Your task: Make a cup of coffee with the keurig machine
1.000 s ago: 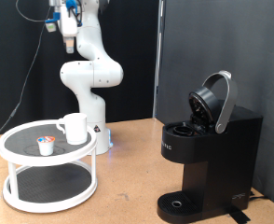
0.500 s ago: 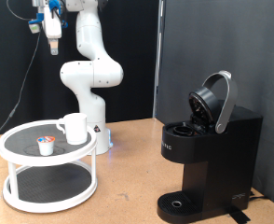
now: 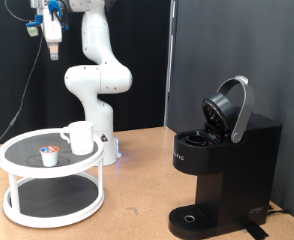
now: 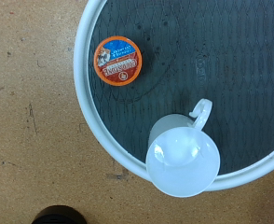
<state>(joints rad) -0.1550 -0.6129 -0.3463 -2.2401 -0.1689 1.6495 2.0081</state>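
The pod's orange top [image 3: 49,149] [image 4: 117,62] is next for my gripper, which should go to the small pod beside the white cup and close on that top.
The white cup [image 3: 80,137] stands on the top tier of a white round tray table [image 3: 17,205], at the exterior view's left. A small pod with an orange top [image 3: 49,153] lies beside it. My gripper [image 3: 52,52] hangs high above the tray table near the exterior view's top left, holding nothing that shows. The wrist view looks straight down on the cup [image 4: 182,159], the pod [image 4: 117,60] and the tray's white rim [image 4: 84,89]; no fingers show there. The black keurig machine [image 3: 222,175] stands at the right with its domed lid [image 3: 230,108] raised.
The arm's white base [image 3: 99,85] stands behind the tray table. The brown tabletop [image 3: 137,205] spans between the tray table and the machine. A black curtain forms the backdrop. A round drip tray [image 3: 192,217] sits at the machine's foot.
The gripper has moved towards the exterior view's left at the same height, now above the tray table's middle. The cup, pod and machine have not moved.
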